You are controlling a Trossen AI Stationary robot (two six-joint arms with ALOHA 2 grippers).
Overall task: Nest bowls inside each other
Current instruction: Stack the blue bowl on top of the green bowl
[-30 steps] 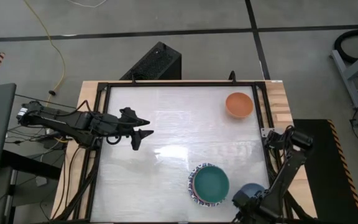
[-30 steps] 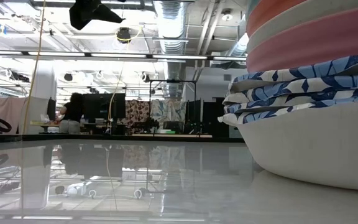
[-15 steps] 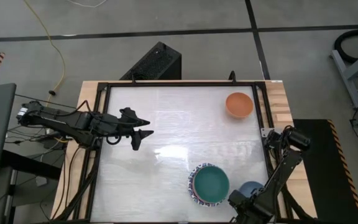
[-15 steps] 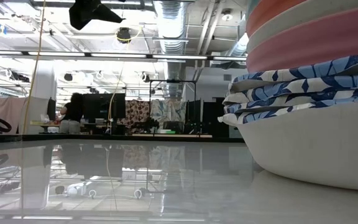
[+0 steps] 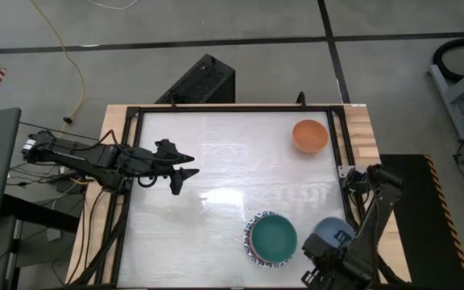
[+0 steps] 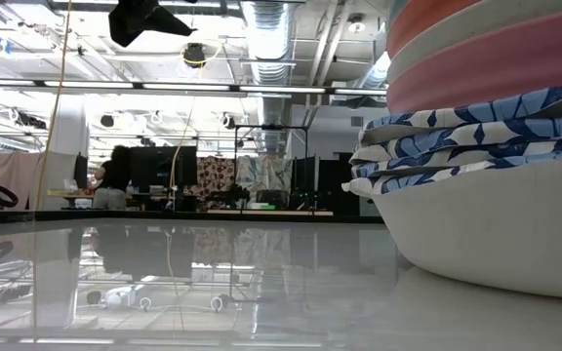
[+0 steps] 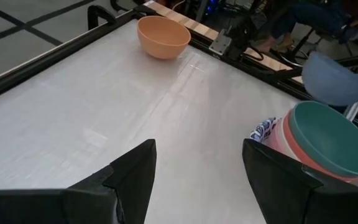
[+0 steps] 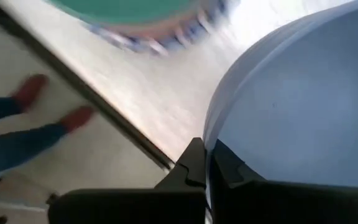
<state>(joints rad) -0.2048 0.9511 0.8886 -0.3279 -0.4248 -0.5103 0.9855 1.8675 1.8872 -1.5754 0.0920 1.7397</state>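
The blue bowl will go down inside the teal bowl on top of the stack (image 5: 267,238) from my right gripper.
A stack of nested bowls (image 5: 272,238) with a teal bowl on top stands near the table's front right; it also shows in the left wrist view (image 7: 328,146) and large in the low view (image 6: 486,146). An orange bowl (image 5: 309,135) rests on its base at the far right. My right gripper (image 5: 319,254) is shut on a blue bowl (image 5: 331,232), which is off the table just right of the stack. My left gripper (image 5: 182,173) hovers open over the table's left part, holding nothing. My right gripper pinches the blue bowl's rim (image 8: 211,146) between its two fingers, one on each side of the wall. The fingers come from above, pointing down. The bowl (image 7: 331,78) is lifted clear of the table and sits beside the stack's top.
A black frame (image 5: 338,153) runs around the white table top. The middle and left of the table are bare. A person's legs and shoes (image 8: 36,106) show on the floor past the table's near edge.
My right gripper has risen and carried the blue bowl up off the table, a little toward the far edge. The bowl is now lifted clear next to the stack. The stack and the orange bowl have stayed where they were.
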